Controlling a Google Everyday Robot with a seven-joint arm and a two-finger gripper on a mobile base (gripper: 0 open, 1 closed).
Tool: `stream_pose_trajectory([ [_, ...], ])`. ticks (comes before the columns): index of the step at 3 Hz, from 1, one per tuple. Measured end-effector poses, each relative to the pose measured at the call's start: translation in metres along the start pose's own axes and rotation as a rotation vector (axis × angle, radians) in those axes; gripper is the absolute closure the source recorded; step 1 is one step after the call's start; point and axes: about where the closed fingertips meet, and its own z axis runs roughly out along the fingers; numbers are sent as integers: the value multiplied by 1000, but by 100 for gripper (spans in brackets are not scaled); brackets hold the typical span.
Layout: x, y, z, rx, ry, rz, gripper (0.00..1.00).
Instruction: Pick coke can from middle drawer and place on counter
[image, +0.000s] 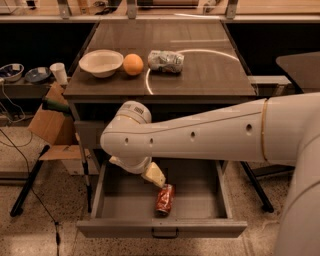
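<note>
The coke can is lying in the open middle drawer, behind the drawer's black handle. My gripper should close around the body of the coke can (165, 197) next.
The coke can (164, 199), red with white lettering, lies on its side in the open middle drawer (120, 192), near the front centre of the grey tray. My gripper (154, 174) hangs from the white arm just above and behind the can, reaching down into the drawer. The counter (210, 70) is the dark wood-grain top above, with a pale arc mark.
On the counter stand a white bowl (101, 62), an orange (133, 64) and a pale crumpled can (166, 61) lying on its side. A cardboard box (47, 122) and a black stand leg (27, 180) are left of the cabinet. The drawer has a small black handle (165, 233).
</note>
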Motion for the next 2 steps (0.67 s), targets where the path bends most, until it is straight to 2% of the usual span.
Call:
stream_pose_trajectory([
  [1,0,0,0,0,0,0,0],
  [2,15,13,19,-15,-2,36,0],
])
